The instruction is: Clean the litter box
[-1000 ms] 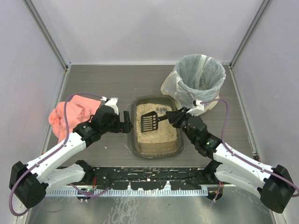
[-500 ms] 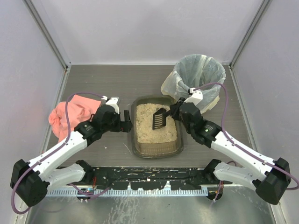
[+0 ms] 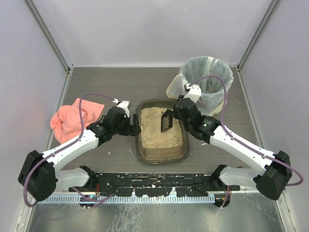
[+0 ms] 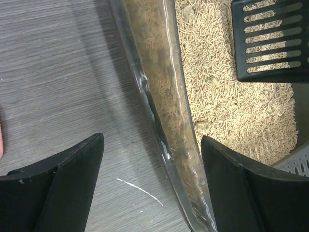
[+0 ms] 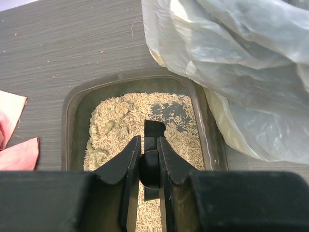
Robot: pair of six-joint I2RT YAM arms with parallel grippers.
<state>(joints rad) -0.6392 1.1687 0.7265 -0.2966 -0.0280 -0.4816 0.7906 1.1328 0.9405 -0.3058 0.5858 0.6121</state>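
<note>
My left gripper is to grip the litter box's opposite side (image 4: pixel 169 157) and pull it clear before I scoop, because the bin's bag hangs over the litter box's rim.
The litter box (image 3: pixel 162 156) is a dark brown tray of tan pellets in the middle of the table. My right gripper (image 3: pixel 176 114) is shut on the handle of a black slotted scoop (image 3: pixel 165 121), held tilted over the far right of the litter. In the right wrist view the gripper (image 5: pixel 148 159) clamps the scoop (image 5: pixel 153 129) above the tray (image 5: pixel 72 121); pale clumps (image 5: pixel 104 131) lie at the tray's left. My left gripper (image 3: pixel 133 128) is open and straddles the tray's left wall (image 4: pixel 164 106), one finger outside (image 4: pixel 63 188) and one over the litter (image 4: pixel 246 188). The scoop's blade (image 4: pixel 270 38) shows at top right.
A round bin lined with a pale translucent bag (image 3: pixel 205 82) stands just behind and right of the tray, and fills the right of the right wrist view (image 5: pixel 231 72). A pink cloth (image 3: pixel 72 121) lies left of the tray. Enclosure walls stand on three sides.
My left gripper has moved right to the tray's left wall. My right gripper has lifted and tilted the scoop, carrying it toward the tray's far right.
</note>
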